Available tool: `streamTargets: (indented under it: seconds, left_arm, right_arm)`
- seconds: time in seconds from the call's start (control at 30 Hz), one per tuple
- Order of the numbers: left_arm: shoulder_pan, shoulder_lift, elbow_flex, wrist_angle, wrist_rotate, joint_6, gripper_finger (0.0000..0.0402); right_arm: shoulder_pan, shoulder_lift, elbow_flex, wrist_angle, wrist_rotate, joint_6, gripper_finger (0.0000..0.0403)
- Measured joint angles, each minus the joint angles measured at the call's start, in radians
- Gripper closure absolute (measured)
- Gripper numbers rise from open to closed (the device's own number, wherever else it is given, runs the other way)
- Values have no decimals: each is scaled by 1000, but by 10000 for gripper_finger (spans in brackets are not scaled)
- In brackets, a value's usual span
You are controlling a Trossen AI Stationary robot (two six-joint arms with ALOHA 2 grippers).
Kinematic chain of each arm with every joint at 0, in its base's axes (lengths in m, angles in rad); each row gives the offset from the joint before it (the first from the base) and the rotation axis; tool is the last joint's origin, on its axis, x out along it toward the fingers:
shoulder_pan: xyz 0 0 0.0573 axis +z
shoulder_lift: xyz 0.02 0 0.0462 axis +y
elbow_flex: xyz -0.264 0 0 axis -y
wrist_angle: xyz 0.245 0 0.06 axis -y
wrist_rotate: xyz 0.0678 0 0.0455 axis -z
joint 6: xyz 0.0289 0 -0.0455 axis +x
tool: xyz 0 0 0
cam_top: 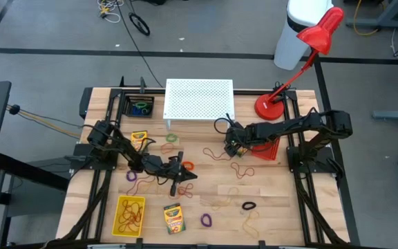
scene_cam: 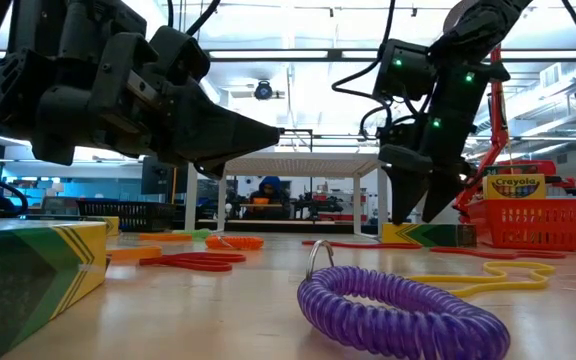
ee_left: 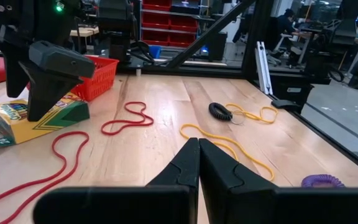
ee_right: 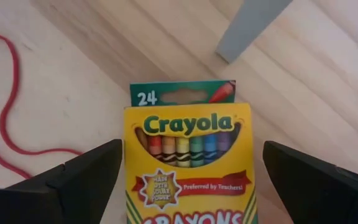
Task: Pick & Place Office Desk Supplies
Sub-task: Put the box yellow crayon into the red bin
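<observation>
The lid of the crayon box is hanging open, so I need to raise the box to the middle with my right gripper, then open my left gripper and take its open end [ee_right: 188, 107].
A yellow-and-green crayon box [ee_right: 188, 162] lies flat on the wood right of the table's middle. My right gripper [ee_right: 192, 149] hangs open just above it, slanting down, with one finger on each side of the box and a gap to both. In the left wrist view the same gripper [ee_left: 48, 74] stands over the box [ee_left: 36, 118]. My left gripper [cam_top: 185, 174] is shut, level and holds nothing, left of the table's middle. Two other crayon boxes [cam_top: 138, 138] [cam_top: 173, 218] lie on the left half. A purple loop [scene_cam: 398, 310] and a black loop [ee_left: 220, 112] rest on the wood.
A red basket [cam_top: 268, 149] holding a crayon box [scene_cam: 513, 188] sits just right of my right gripper. At the far edge stand a white perforated stand [cam_top: 199, 99], a red desk lamp [cam_top: 302, 62] and a black tray [cam_top: 141, 107]. A yellow tray [cam_top: 130, 214] sits near left. Loose bands lie scattered.
</observation>
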Motion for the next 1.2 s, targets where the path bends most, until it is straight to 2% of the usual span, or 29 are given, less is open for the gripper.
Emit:
streamTargets:
  seconds: [0.23, 0.57, 0.93, 1.2]
  left_arm:
    - [0, 0, 0, 0, 0, 0, 393]
    - [0, 0, 1, 0, 0, 0, 393]
    - [0, 0, 1, 0, 0, -1, 393]
    - [20, 0, 1, 18, 0, -36, 393]
  right_arm:
    - [0, 1, 0, 10, -17, -20, 3]
    - [-22, 83, -1, 18, -29, -21, 5]
    - [-19, 82, 0, 37, -37, -17, 70]
    - [42, 82, 42, 29, 0, -10, 61]
